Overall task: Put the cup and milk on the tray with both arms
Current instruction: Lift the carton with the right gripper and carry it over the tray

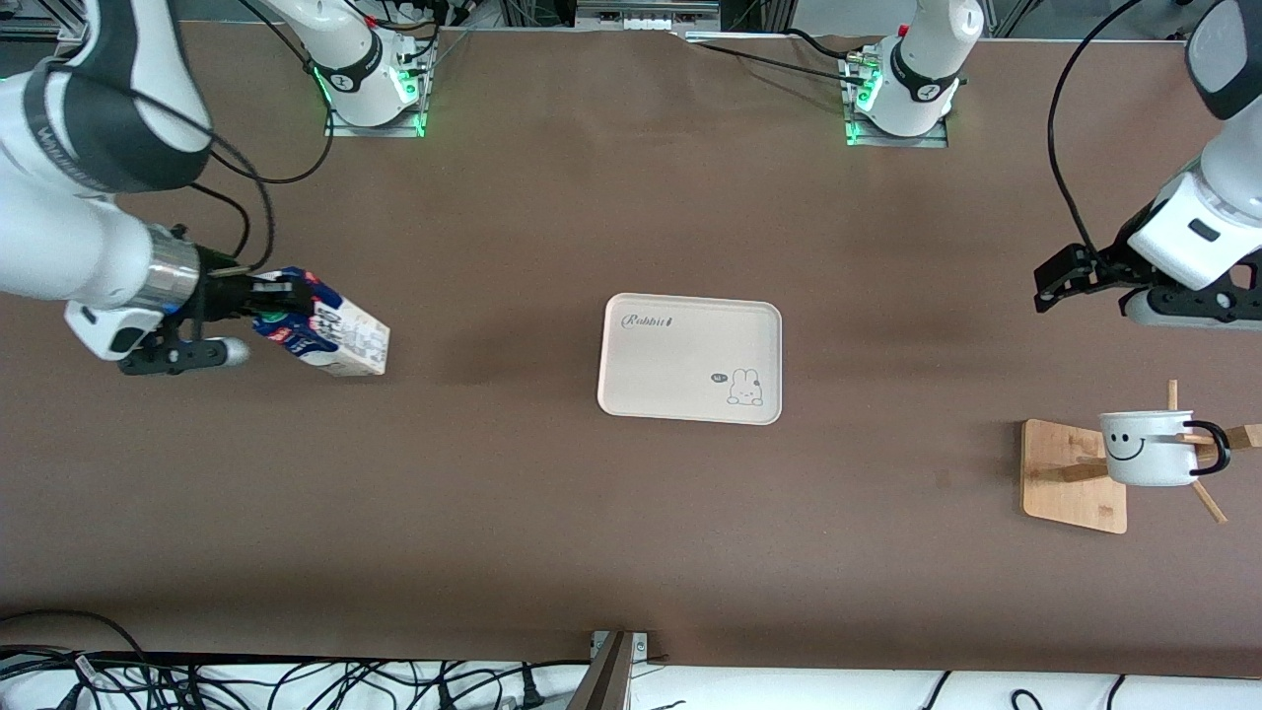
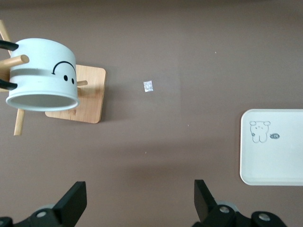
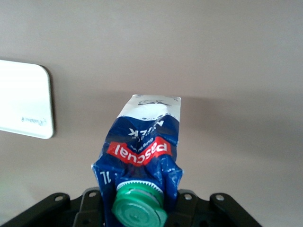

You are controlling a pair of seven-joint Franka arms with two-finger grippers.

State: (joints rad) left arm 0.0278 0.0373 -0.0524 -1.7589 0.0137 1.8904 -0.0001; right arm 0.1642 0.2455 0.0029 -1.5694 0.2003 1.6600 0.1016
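Note:
The robot's left gripper needs to next go to the white smiley cup and close on the cup's rim [image 1: 1104,416] [image 2: 77,100] opposite its black handle.
The milk [image 1: 340,340] is a blue-topped carton with a green cap [image 3: 139,208], tilted with its white base toward the tray. My right gripper [image 1: 279,308] [image 3: 138,198] is shut on its crumpled top at the right arm's end of the table. The base is clear of the table. The cream tray [image 1: 690,340] [image 3: 23,104] [image 2: 279,161] lies flat in the middle. The white smiley cup [image 1: 1146,449] [image 2: 42,75] hangs sideways on a wooden rack. My left gripper [image 1: 1060,281] [image 2: 139,189] hangs open over bare table, apart from the cup, with nothing between its fingers.
The rack has a tan wooden base [image 1: 1070,473] [image 2: 90,94] and slanted pegs [image 1: 1208,503], standing at the left arm's end. A tiny white scrap [image 2: 148,86] lies on the brown table between rack and tray. Cables run along the table's near edge [image 1: 296,680].

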